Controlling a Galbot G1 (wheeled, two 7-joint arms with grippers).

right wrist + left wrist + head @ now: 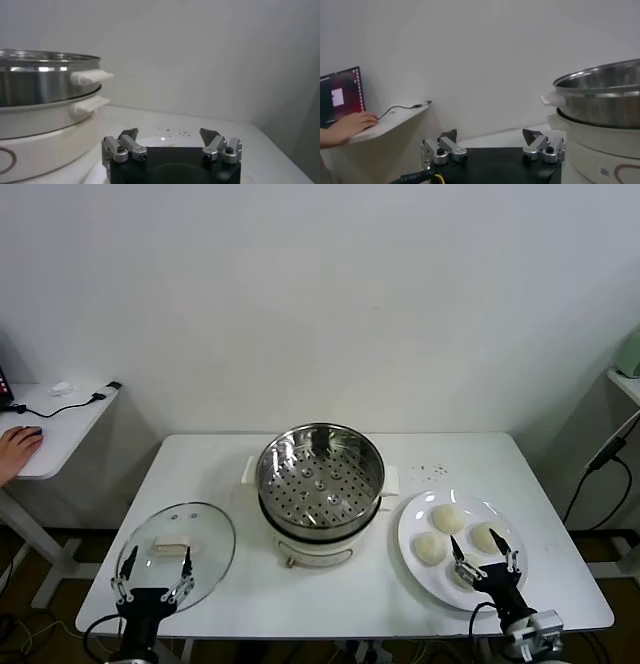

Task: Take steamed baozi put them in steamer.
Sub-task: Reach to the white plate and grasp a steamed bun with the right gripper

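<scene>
The sides of the farthest baozi (448,519), at the back of the white plate nearest the dark crumbs, will be gripped by my right gripper.
Several cream-white baozi (448,518) lie on a flat white plate (437,582) at the table's front right. The steel steamer (320,479) with a perforated floor stands empty on its cream base at the table's middle. My right gripper (482,551) is open and empty, low over the front part of the plate, with one baozi partly hidden under it. The right wrist view shows its open fingertips (129,133) and the steamer (45,80) beside. My left gripper (153,569) is open and empty over the front of the glass lid. Its wrist view also shows the steamer (600,100).
The round glass lid (205,539) lies flat at the table's front left. A side table (60,429) with cables and a person's hand (18,449) stands at the far left, with a laptop (340,100) on it. A cable hangs at the far right.
</scene>
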